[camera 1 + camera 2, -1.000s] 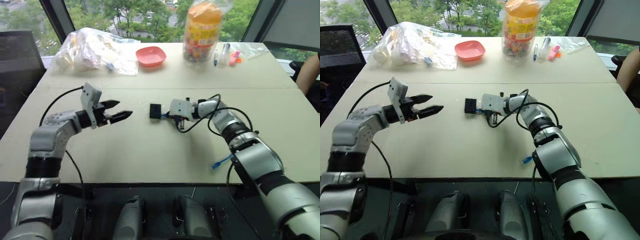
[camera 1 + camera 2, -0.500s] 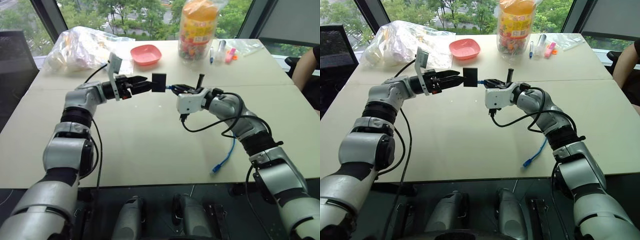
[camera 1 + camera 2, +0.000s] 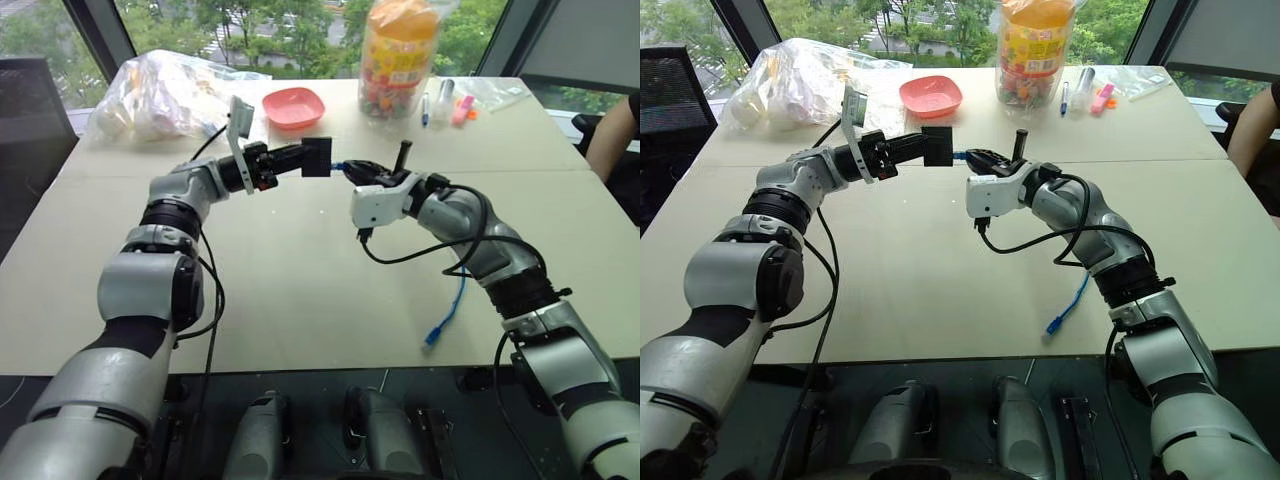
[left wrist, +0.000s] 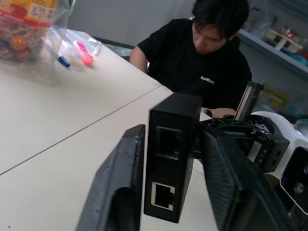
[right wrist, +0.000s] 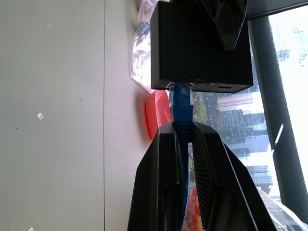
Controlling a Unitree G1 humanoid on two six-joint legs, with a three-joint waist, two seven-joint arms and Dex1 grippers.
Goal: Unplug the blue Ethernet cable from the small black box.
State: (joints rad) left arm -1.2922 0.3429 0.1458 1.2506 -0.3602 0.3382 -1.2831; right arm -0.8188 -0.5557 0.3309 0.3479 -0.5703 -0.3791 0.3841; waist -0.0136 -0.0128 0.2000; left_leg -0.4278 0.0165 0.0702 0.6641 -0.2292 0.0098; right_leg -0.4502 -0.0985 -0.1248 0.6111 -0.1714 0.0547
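The robot's right gripper pinches the blue Ethernet cable behind its plug, so it should open, turn and grip the plug itself point(image 5: 182, 102) close to the box before it pulls.
The small black box point(image 3: 317, 157) hangs in the air above the middle of the table. My left gripper point(image 3: 298, 158) is shut on it, one finger point(image 4: 115, 192) on each flat side, and two ports point(image 4: 163, 195) show in its near edge. The blue Ethernet cable point(image 5: 181, 103) is plugged into the right side of the box point(image 5: 199, 45). My right gripper point(image 5: 182, 126) is shut on the cable just behind the plug. From the right gripper point(image 3: 352, 168) the cable drops to the table, and its free end point(image 3: 432, 337) lies near the front edge.
At the back of the table are a red bowl point(image 3: 294, 106), a crumpled plastic bag point(image 3: 165, 95), a jar of sweets point(image 3: 400, 55) and some pens point(image 3: 445, 105). A person point(image 4: 207, 62) in a black shirt sits at the table's right side.
A second ago the box lay on the table with my open left gripper apart from it. My right gripper lifted it by the cable, and my left gripper came across and shut on the box.
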